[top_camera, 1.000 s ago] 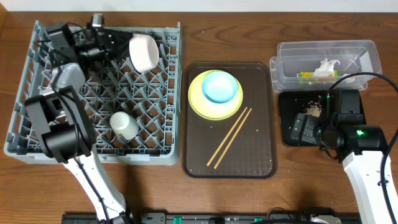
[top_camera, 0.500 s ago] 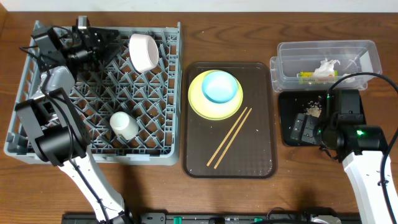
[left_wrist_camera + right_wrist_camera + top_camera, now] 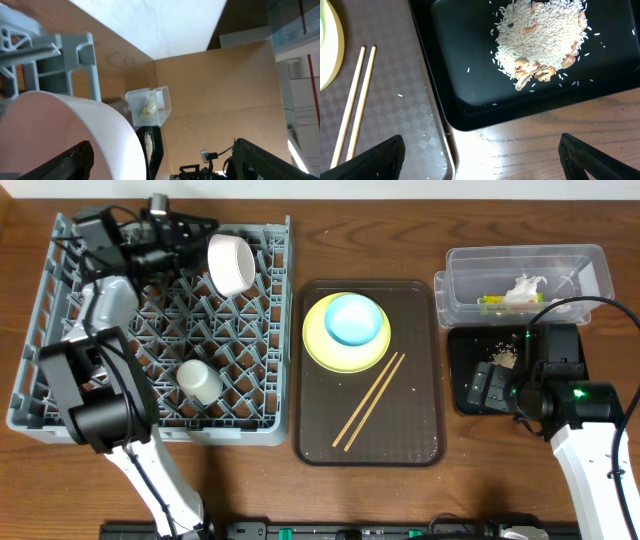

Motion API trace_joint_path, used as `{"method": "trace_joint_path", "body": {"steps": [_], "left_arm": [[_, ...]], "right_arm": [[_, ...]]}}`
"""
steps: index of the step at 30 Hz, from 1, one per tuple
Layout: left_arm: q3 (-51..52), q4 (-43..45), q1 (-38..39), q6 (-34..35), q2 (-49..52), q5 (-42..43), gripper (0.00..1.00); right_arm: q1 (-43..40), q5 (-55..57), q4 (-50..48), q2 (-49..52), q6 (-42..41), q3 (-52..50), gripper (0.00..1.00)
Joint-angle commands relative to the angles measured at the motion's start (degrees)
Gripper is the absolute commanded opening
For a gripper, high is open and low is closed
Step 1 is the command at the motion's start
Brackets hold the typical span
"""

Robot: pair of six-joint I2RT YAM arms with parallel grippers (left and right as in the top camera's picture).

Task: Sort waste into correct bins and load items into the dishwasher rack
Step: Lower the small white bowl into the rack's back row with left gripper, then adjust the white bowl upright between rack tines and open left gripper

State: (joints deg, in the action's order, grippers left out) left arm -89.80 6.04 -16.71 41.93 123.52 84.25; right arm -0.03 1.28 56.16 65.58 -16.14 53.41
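The white bowl sits slanted in the grey dishwasher rack, so next my left gripper takes the bowl by its rim (image 3: 213, 258) and straightens it before leaving.
The grey dishwasher rack (image 3: 30, 360) holds a white bowl (image 3: 230, 263) on its side at the back and a small white cup (image 3: 200, 380). My left gripper (image 3: 192, 235) is open just left of the bowl. In the left wrist view the bowl (image 3: 65, 130) fills the left between my spread fingers (image 3: 164, 150). A light blue bowl (image 3: 356, 318) sits on the yellow plate (image 3: 320, 345), with chopsticks (image 3: 370, 400) beside them. My right gripper (image 3: 490, 385) is open and empty over the black tray (image 3: 470, 350), which holds rice crumbs (image 3: 540, 35). The clear tub (image 3: 520, 260) holds tissue (image 3: 525, 287) and a wrapper (image 3: 492, 303).
The plate, blue bowl and chopsticks lie on a brown serving tray (image 3: 420, 430) between the rack and the bins. Its right rim (image 3: 440, 145) lies close against the black tray's left edge (image 3: 435, 80). Bare wooden table shows in front of the black tray.
My left gripper swung left away from the white bowl, then back right beside it. The bowl has not moved. The right arm has not moved.
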Motion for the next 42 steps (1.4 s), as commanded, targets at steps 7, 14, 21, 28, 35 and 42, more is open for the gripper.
{"method": "trace_joint_path", "body": {"steps": [7,14,21,28,35,42], "left_arm": [[0.48,-11.52,-0.15,-11.72,-0.72,-4.26,0.49],[0.48,-13.11,-0.24,-11.87,-0.74,-4.33,0.12],[0.48,-13.05,-0.24,-10.80,-0.72,-2.97,0.06],[0.48,-8.87,-0.24,-6.86,-0.72,3.82,0.06],[0.48,-0.28,-0.24,1.70,-0.72,5.25,0.06],[0.48,0.57,-0.11,1.68,-0.70,4.66,0.06]], "right_arm": [[-0.85,0.15,0.20,-0.04,-0.52,0.26,0.96],[-0.85,0.17,0.13,-0.04,-0.52,0.26,0.96],[-0.85,0.17,0.00,-0.04,-0.52,0.26,0.96],[-0.85,0.17,-0.42,-0.04,-0.52,0.26,0.96],[-0.85,0.15,-0.37,-0.04,-0.52,0.26,0.96],[-0.85,0.17,-0.63,-0.04,-0.52,0.26,0.96]]}}
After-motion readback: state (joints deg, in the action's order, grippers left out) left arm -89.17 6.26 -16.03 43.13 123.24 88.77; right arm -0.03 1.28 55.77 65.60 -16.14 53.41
